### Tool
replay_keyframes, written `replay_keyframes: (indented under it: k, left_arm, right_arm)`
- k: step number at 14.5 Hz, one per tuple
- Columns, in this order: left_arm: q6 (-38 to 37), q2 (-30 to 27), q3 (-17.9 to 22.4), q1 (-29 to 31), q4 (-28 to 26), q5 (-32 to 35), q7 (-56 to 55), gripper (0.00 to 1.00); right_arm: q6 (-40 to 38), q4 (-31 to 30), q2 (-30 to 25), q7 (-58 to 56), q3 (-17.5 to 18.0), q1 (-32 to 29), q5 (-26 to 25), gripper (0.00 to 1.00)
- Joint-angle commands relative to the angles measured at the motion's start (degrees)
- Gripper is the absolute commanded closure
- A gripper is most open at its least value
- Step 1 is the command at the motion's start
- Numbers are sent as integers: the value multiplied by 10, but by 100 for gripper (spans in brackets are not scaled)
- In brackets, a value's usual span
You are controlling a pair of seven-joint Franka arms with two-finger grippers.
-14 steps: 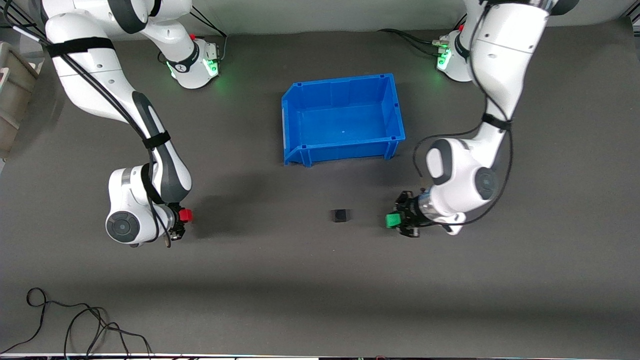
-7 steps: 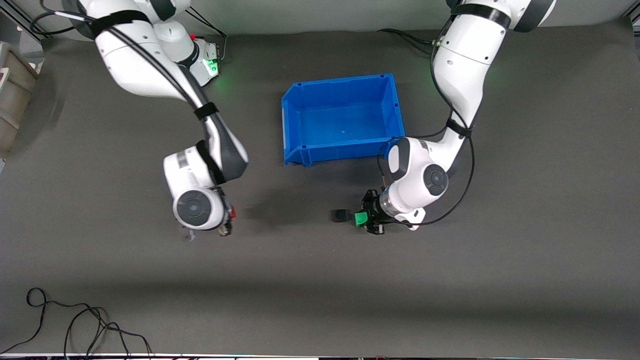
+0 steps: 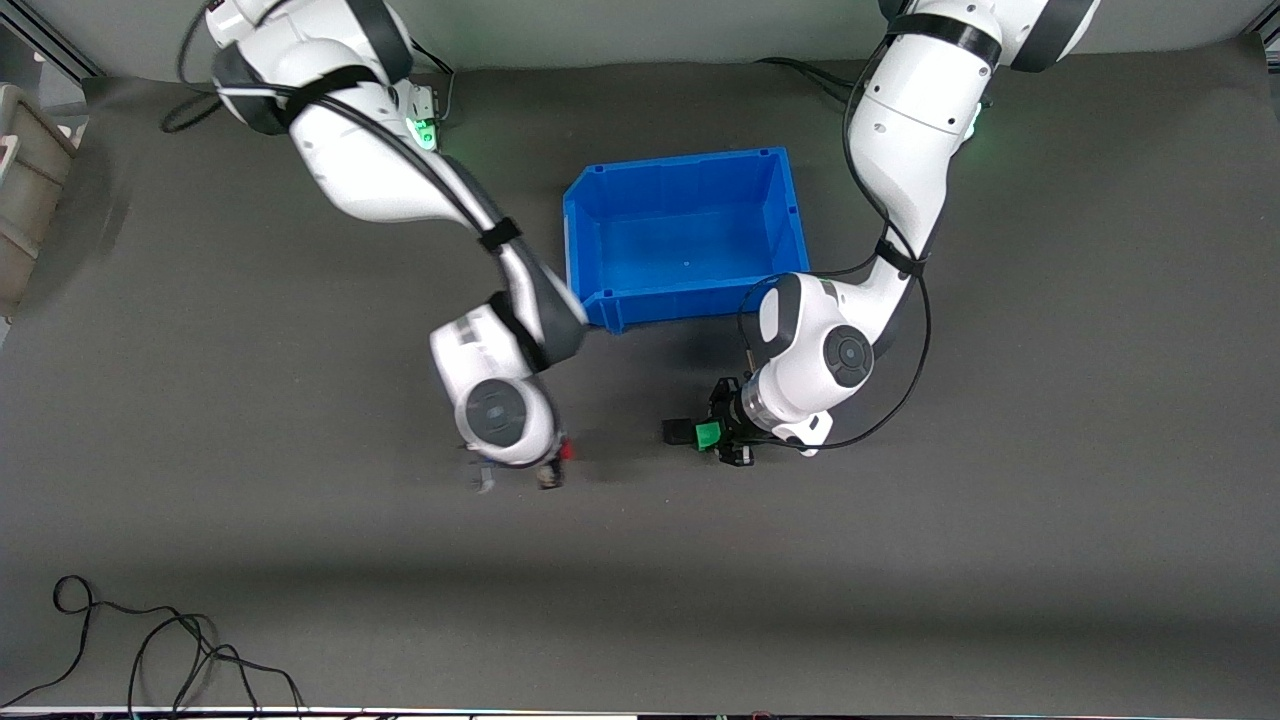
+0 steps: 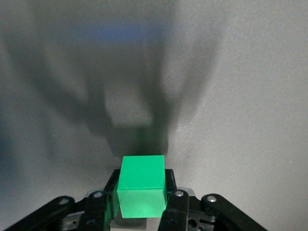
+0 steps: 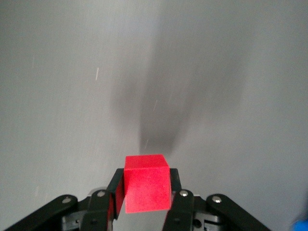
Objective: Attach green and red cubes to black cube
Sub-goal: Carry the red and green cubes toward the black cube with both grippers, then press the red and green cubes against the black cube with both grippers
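The red cube, now held apart from the black cube, will be let go by my right gripper against the black cube's free side (image 3: 653,442), opposite the green cube.
The black cube (image 3: 678,431) sits on the grey mat, nearer to the front camera than the blue bin. My left gripper (image 3: 716,438) is shut on the green cube (image 3: 708,434), low at the mat, with the green cube right up against the black cube's side toward the left arm's end. The left wrist view shows the green cube (image 4: 141,185) clamped between the fingers (image 4: 175,202). My right gripper (image 3: 555,466) is shut on the red cube (image 3: 566,452), apart from the black cube, toward the right arm's end. The right wrist view shows the red cube (image 5: 146,182) between its fingers.
The blue bin (image 3: 686,301) stands open near the table's middle, close to both forearms. A beige box (image 3: 25,190) sits at the right arm's end. Loose black cable (image 3: 150,650) lies near the front edge.
Both arms swung in toward the black cube. The left gripper brought the green cube up against it. The right gripper carried the red cube much closer from the right arm's end.
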Motion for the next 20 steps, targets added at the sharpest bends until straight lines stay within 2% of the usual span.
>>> replay_keyframes:
  k: [1,3,18,19,20]
  left_arm:
    - [3,8,10,-15,18,-3,-29,74]
    - [3,10,10,-18,18,0,-31,74]
    - [3,16,10,-24,29,1,-32,73]
    - [3,16,10,-24,29,1,-32,72]
    - [3,16,10,-25,29,3,-31,57]
  right_arm:
    - [50,47,37,53,28,10,5,66]
    - [55,69,52,78,41,11,5,66]
    - [69,73,72,127,65,17,5,66]
    - [73,73,73,127,65,16,5,66]
    - [77,73,73,127,65,13,5,66]
